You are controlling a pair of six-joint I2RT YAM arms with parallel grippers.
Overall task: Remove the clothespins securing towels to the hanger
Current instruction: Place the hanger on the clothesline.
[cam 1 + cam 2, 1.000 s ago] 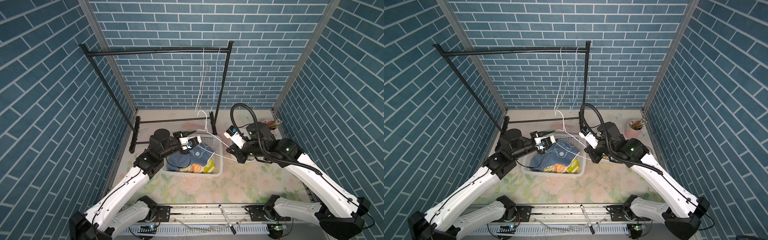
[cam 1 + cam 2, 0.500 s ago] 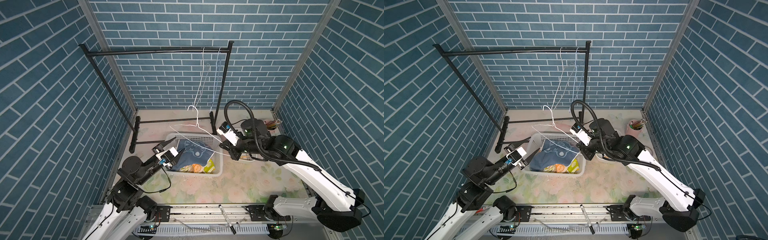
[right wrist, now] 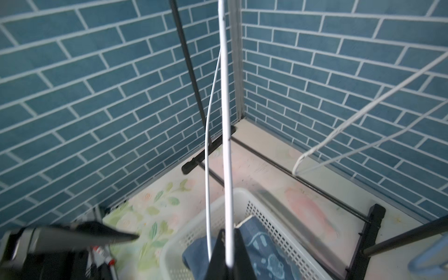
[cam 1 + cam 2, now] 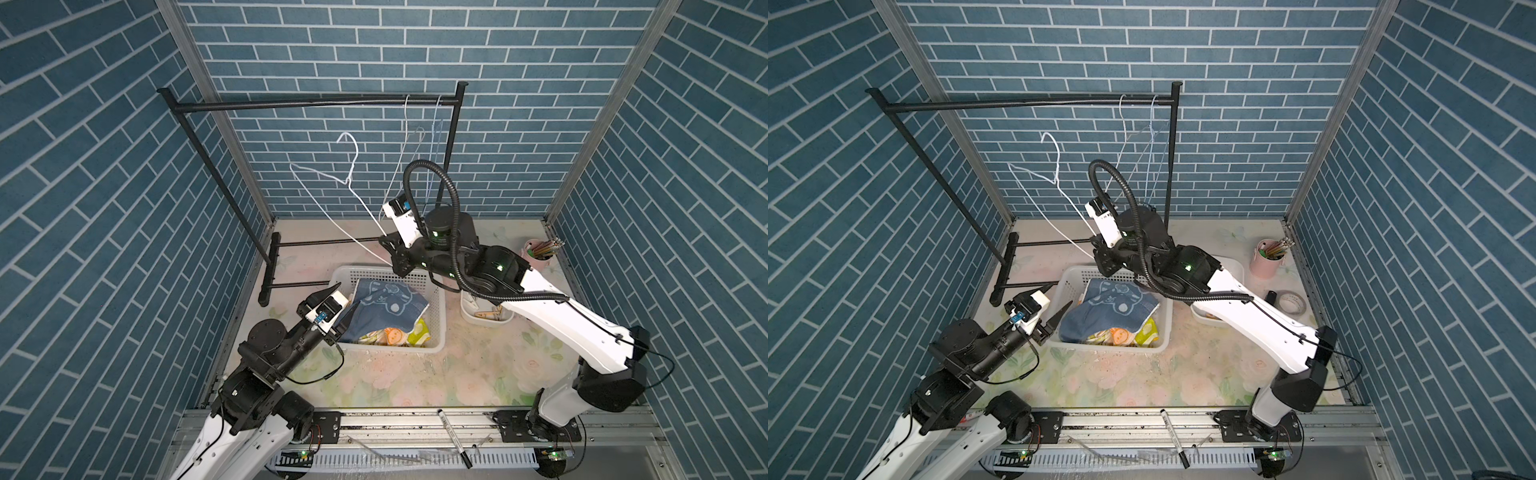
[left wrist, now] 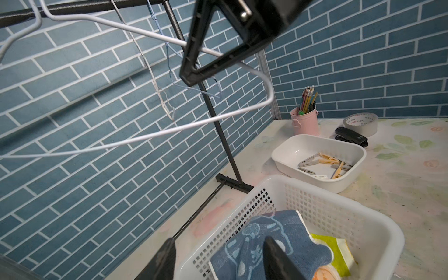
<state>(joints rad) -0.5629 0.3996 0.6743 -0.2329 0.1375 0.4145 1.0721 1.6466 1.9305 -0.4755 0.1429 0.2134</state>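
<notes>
Next, my right gripper releases the white hanger, now held above the basket's far rim, on the rack's top bar (image 4: 369,101), next to the other wire hangers.
My right gripper (image 4: 388,243) is shut on one shoulder of a bare white hanger (image 4: 354,166), held tilted in the air above the basket's far rim; the wire runs up from its fingertips (image 3: 228,236). No towel hangs on it. The towels lie in the white mesh basket (image 4: 440,316): the blue one (image 4: 386,305) on top, orange (image 4: 392,334) and yellow-green (image 4: 417,330) beneath. My left gripper (image 4: 348,294) stands open at the basket's near-left corner, holding nothing. Several clothespins (image 5: 322,163) lie in a white tray (image 5: 358,150) right of the basket.
A black clothes rack (image 4: 311,102) spans the back, with two more wire hangers (image 4: 405,124) at its right end. A pink cup of pencils (image 4: 540,253), a tape roll (image 4: 1291,301) and a black stapler (image 5: 351,135) sit at the back right. A marker (image 4: 453,432) lies on the front rail.
My left arm has pulled back from over the basket to its front-left corner, and its jaws have widened. My right gripper has raised the hanger well above the basket.
</notes>
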